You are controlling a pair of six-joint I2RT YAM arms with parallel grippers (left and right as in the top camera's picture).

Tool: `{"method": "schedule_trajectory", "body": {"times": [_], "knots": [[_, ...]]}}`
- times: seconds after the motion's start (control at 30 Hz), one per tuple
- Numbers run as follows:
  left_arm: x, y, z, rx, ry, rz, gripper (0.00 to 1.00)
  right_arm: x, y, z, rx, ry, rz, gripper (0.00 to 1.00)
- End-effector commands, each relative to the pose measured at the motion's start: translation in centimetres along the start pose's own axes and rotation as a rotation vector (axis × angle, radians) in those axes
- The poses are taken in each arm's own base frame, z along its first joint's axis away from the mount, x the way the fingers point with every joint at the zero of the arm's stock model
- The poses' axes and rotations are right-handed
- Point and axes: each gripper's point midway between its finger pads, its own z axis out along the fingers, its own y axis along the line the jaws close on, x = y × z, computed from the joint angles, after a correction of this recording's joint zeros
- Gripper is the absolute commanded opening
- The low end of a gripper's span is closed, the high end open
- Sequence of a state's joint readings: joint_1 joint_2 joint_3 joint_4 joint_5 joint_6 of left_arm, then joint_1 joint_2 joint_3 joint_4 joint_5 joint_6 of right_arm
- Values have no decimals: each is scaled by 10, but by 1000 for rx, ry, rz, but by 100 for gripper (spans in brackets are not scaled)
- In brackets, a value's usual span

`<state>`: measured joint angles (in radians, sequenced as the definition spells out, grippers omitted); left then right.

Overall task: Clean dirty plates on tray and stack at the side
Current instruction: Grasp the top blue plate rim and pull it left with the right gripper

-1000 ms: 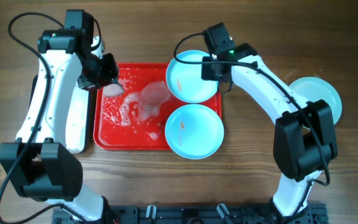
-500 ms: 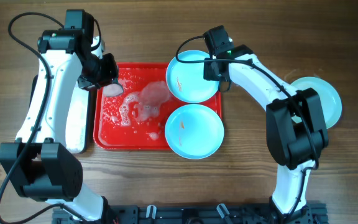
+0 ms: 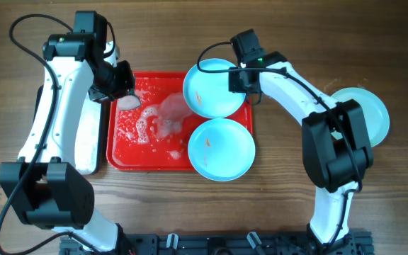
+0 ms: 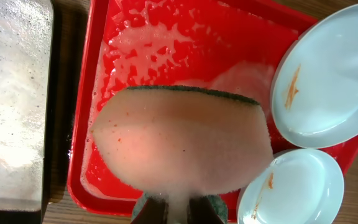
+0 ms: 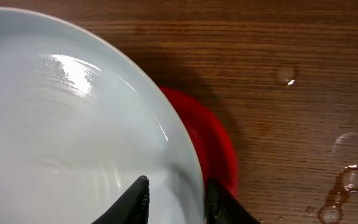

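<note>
The far smeared plate sticks out over the edge of the red tray, away from the sponge, so next my right gripper pinches the plate's rim (image 5: 200, 183) and pulls it inward.
The red tray (image 3: 129, 152) is smeared with white foam. A pale blue plate (image 3: 207, 91) with an orange smear lies over the tray's far right corner. My right gripper (image 3: 241, 79) is shut on its right rim, one finger above the plate and one outside it, as the right wrist view shows at the gripper (image 5: 178, 199) and plate (image 5: 61, 124). A second smeared plate (image 3: 222, 149) lies at the tray's near right. A third plate (image 3: 370, 113) sits on the wood far right. My left gripper (image 4: 178, 208) is shut on a foamy sponge (image 4: 182, 140) over the tray's far left.
A silvery metal tray (image 4: 11, 93) with soapy water stands left of the red tray. Water drops (image 5: 347, 177) lie on the wooden table right of the red tray's corner (image 5: 219, 149). Both arms' bases stand at the near table edge.
The right gripper has narrowed onto the far plate's rim, and that plate has shifted a little to the left. The left arm and sponge have not moved.
</note>
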<state>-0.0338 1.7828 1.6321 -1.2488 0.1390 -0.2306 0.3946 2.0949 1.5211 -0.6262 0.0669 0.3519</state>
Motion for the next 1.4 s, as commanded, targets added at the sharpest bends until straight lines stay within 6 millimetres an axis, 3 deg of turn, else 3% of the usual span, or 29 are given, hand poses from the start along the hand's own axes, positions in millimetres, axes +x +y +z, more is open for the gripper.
{"method": "schedule_trajectory", "body": {"times": [0.0, 0.37, 0.53, 0.97, 1.03, 1.13, 1.27, 1.37], "knots": [[-4, -5, -4, 14, -15, -7, 4, 10, 19, 8, -40, 29, -49, 30], [0, -4, -4, 10, -2, -8, 4, 49, 61, 19, -74, 115, -146, 30], [0, -3, -4, 9, 1, -9, 4, 59, 87, 16, -98, 107, -206, 25], [0, -3, -4, 10, 0, -9, 4, 92, 161, -5, -205, 106, -356, 25], [0, -3, -4, 9, 0, -9, 4, 93, 169, -9, -226, 109, -353, 25], [0, -3, -4, 9, 0, -9, 4, 88, 168, -12, -221, 113, -269, 36], [-1, 0, -4, -8, -8, -9, 4, 69, 163, -13, -226, 93, -141, 44], [-5, -2, -3, -3, -24, -9, 4, 58, 159, -10, -232, 74, -62, 44]]}}
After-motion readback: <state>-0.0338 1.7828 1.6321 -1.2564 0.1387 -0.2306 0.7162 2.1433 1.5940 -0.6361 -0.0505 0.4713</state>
